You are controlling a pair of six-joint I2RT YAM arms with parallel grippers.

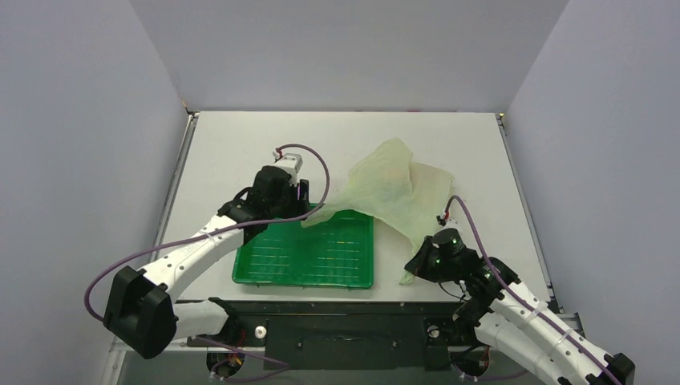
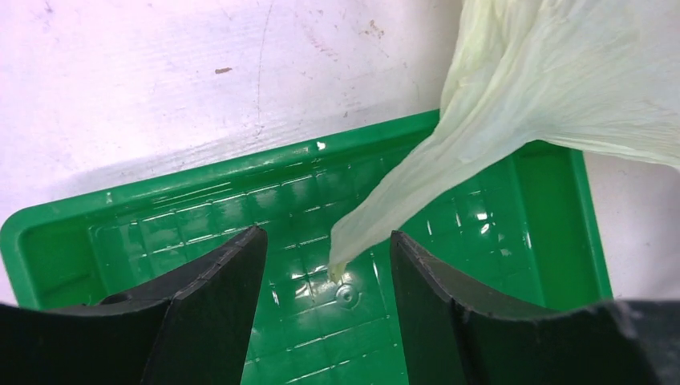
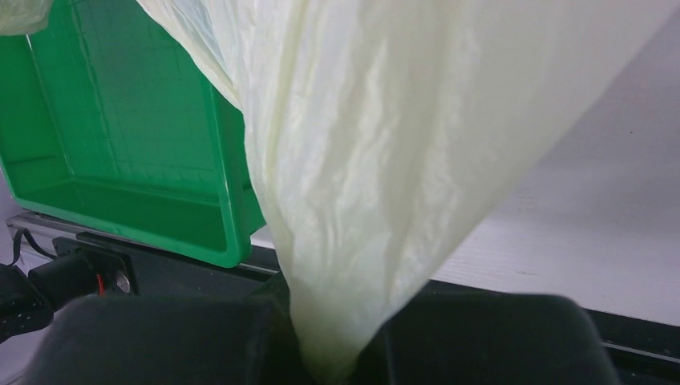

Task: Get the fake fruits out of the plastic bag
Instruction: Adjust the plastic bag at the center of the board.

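Observation:
The loose corner of the plastic bag droops over the far edge of the green tray. My left gripper should take that corner and lay it back behind the green tray [image 2: 273, 104].
The plastic bag [image 1: 393, 188] is lifted and stretched above the white table, to the right of and behind the green tray [image 1: 240, 277]. My right gripper [image 1: 421, 265] is shut on the bag's near lower end; in the right wrist view the bag [image 3: 385, 160] funnels down into the pinch of the gripper [image 3: 329, 361]. My left gripper [image 2: 327, 237] is open above the tray [image 2: 48, 233]. A hanging corner of the bag [image 2: 561, 80] ends between its fingers without being gripped. No fake fruits are visible; the bag hides its contents.
The tray's near right corner [image 3: 232, 233] lies beside my right gripper. A black rail [image 1: 345, 321] runs along the table's front edge. Grey walls close in the left, right and back. The left arm's purple cable [image 1: 317, 164] loops above the wrist.

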